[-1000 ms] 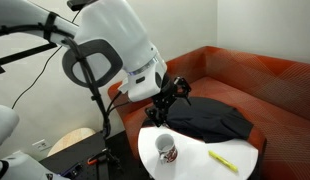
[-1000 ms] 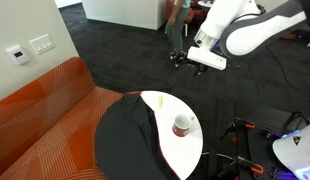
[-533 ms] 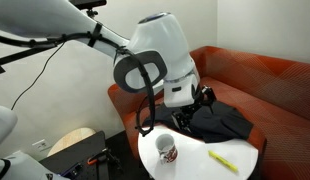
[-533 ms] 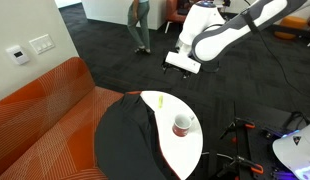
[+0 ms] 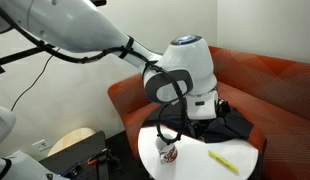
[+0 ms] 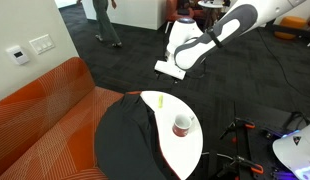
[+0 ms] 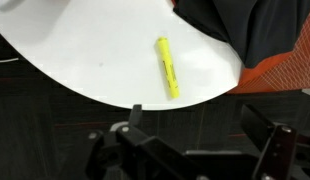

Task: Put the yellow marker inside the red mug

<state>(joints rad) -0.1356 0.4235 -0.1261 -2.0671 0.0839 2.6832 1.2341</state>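
Note:
Next, I close my gripper on the yellow marker's body point(image 5: 226, 164) point(image 7: 169, 74), just past its middle toward the end nearest the white table's edge.
The yellow marker point(image 7: 168, 68) lies flat on the round white table point(image 7: 85, 50), near its edge; it also shows in both exterior views point(image 5: 222, 159) point(image 6: 159, 100). The red mug point(image 5: 167, 150) stands upright on the same table, away from the marker, and shows in the exterior view from the couch side too point(image 6: 181, 126). It is only partly in the wrist view. My gripper point(image 7: 200, 125) is open and empty, its two dark fingers spread wide. It hovers just off the table's edge, above the floor, with the marker ahead of it. In the exterior views point(image 6: 169, 69) point(image 5: 215, 106) it hangs above the table level.
A dark cloth point(image 7: 245, 30) lies over part of the table and the orange couch point(image 5: 265, 80), close to the marker. A person point(image 6: 100, 15) walks on the dark carpet in the background. Stands and cables point(image 6: 240, 150) are beside the table.
The arm has swung in toward the table and lowered, bringing the gripper close to the table edge on the marker's side. The person in the background has walked left. Marker and mug have not moved.

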